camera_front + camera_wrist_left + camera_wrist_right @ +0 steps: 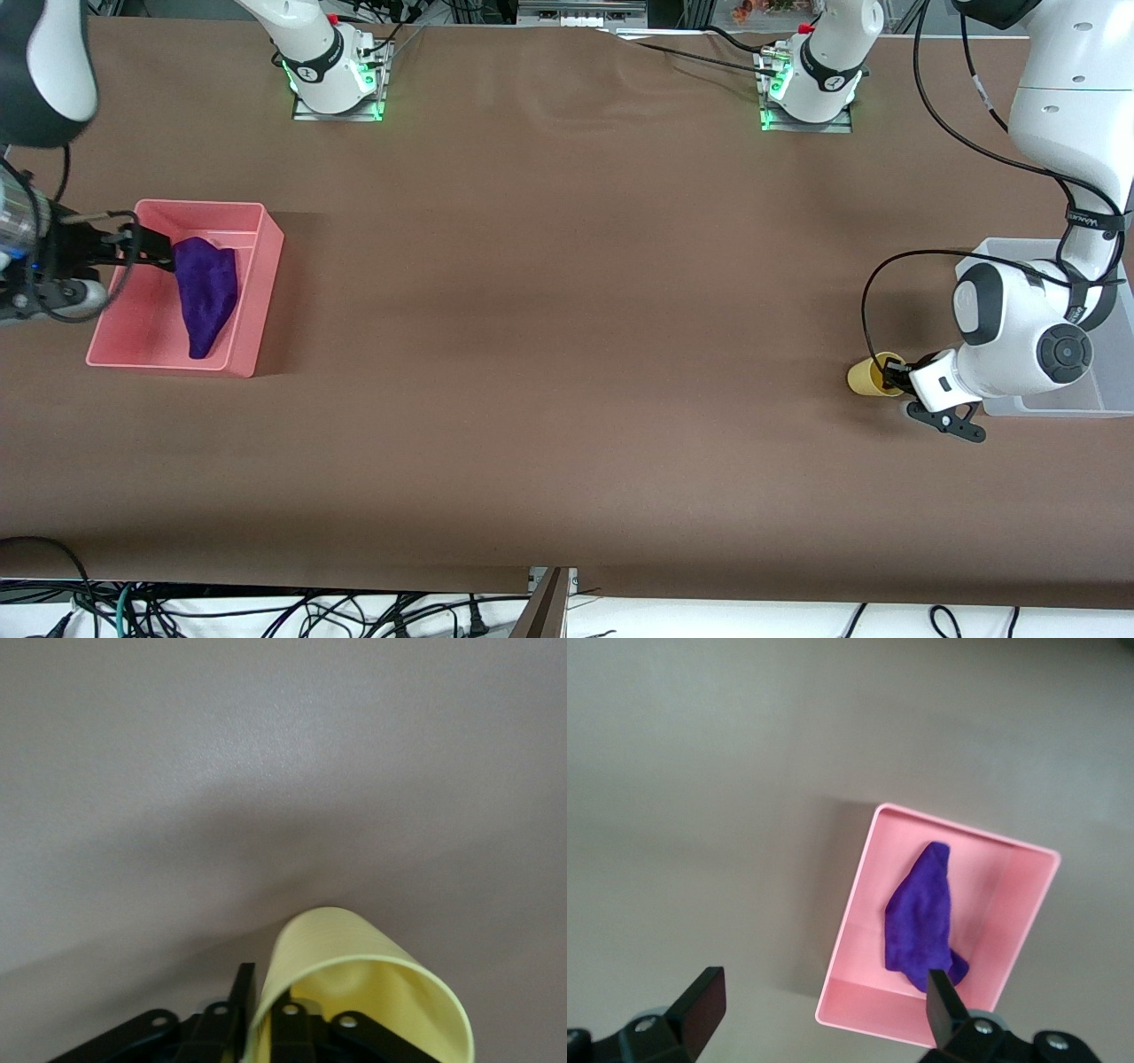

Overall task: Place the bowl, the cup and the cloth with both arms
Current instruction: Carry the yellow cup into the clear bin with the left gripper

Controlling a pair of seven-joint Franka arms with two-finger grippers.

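The robot's left gripper will set the yellow cup down in the clear plastic bin (pixel 1051 366), close to the front side of the bin.
The purple cloth (pixel 206 288) lies inside a pink tray (pixel 264 275) at the right arm's end of the table. My right gripper (pixel 149 248) is open and empty, up in the air over the tray's edge. In the right wrist view its fingers (pixel 702 1001) stand wide apart above the tray (pixel 859 1014) and the cloth (pixel 921 912). My left gripper (pixel 893 377) is shut on the wall of the yellow cup (pixel 865 377), which tilts on its side low over the table. In the left wrist view one finger (pixel 242 997) is outside the cup (pixel 354 979) and one inside. The bowl is out of view.
A clear plastic bin (pixel 1045 406) stands at the left arm's end of the table, partly hidden by the left arm, next to the cup. Brown table cover (pixel 567 310) spans the middle. Cables hang below the front edge.
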